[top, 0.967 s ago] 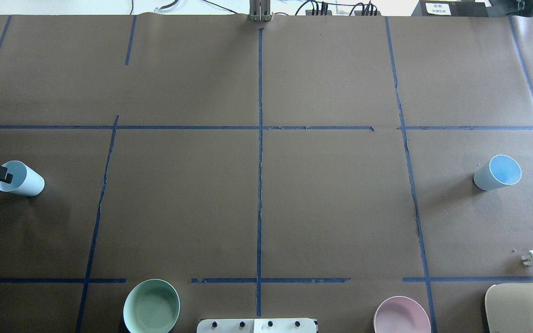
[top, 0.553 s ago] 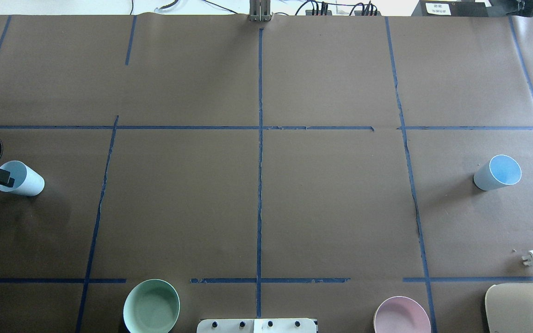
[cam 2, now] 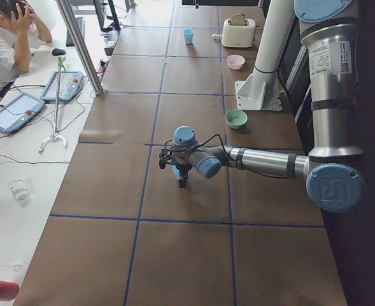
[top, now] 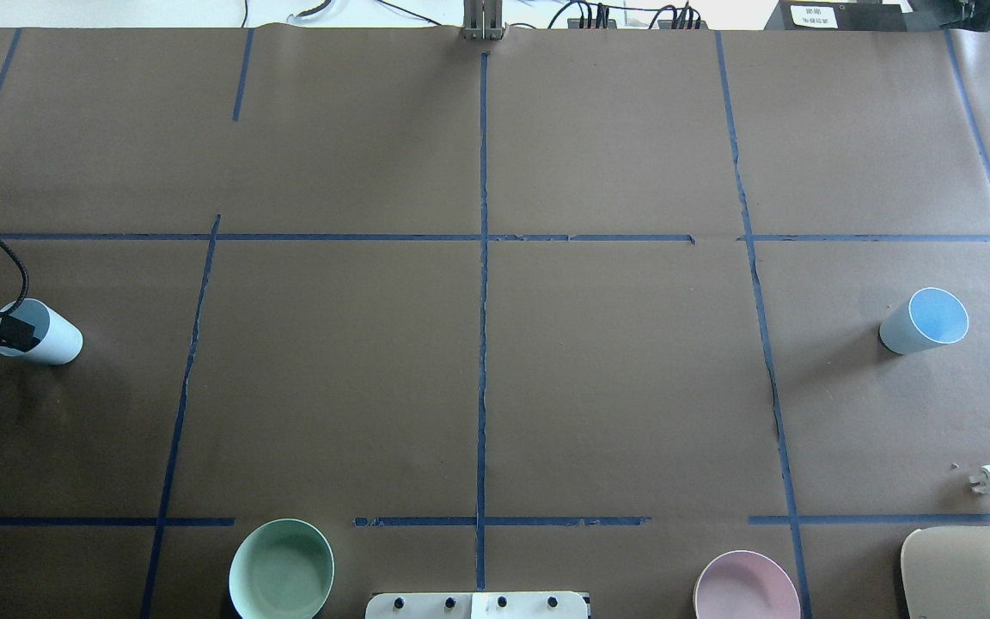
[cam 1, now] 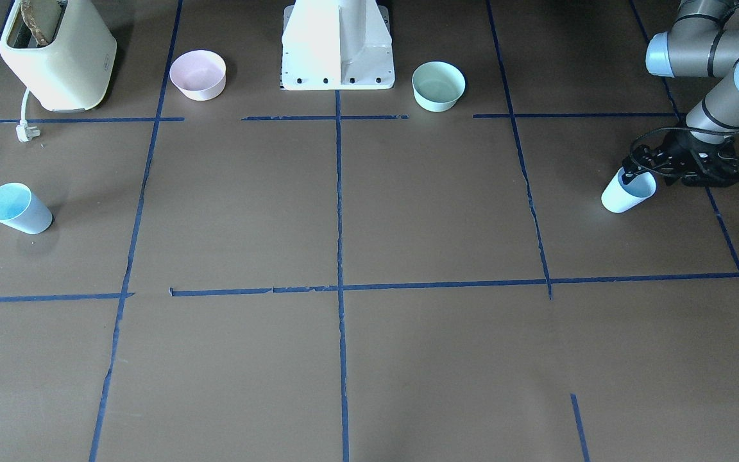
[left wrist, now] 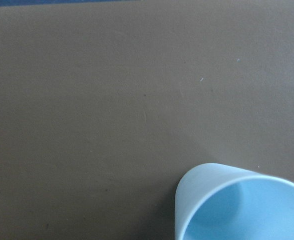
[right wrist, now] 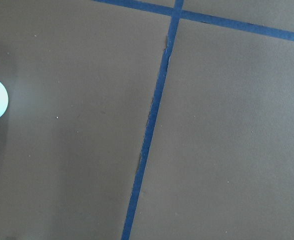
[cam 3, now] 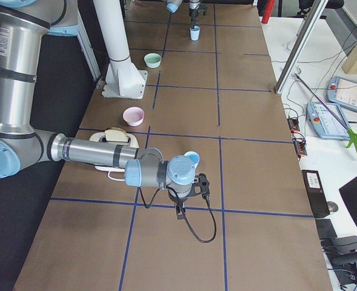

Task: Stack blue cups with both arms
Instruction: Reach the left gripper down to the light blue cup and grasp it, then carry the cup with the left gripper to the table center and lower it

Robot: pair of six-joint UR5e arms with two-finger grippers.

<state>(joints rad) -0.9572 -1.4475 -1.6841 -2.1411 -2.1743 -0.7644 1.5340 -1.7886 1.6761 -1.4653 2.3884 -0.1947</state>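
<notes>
The robot's left gripper needs to release the blue cup on the long middle tape line (cam 1: 344, 203), in front of the white base pedestal. The blue cup still stands at the table's end.
One blue cup (top: 52, 340) stands upright at the table's left end; it also shows in the front-facing view (cam 1: 626, 194) and the left wrist view (left wrist: 236, 205). My left gripper (top: 7, 334) hangs over its mouth, one black finger across the rim, and looks open (cam 1: 630, 173). The cup rests on the table. The other blue cup (top: 925, 322) stands alone at the right end (cam 1: 18, 208). My right gripper (cam 3: 179, 211) shows only in the exterior right view, just short of that cup (cam 3: 191, 159); it is wide open.
A mint-green bowl (top: 281, 569) and a pink bowl (top: 746, 589) sit on either side of the white base pedestal (cam 1: 337, 45). A cream toaster (cam 1: 55, 54) with a loose plug (top: 989, 481) stands at the near right. An operator (cam 2: 9, 38) sits beside the table.
My left gripper has shifted a little toward the robot's side and further over the left cup's mouth; its cable loop has moved with it. Neither cup has moved.
</notes>
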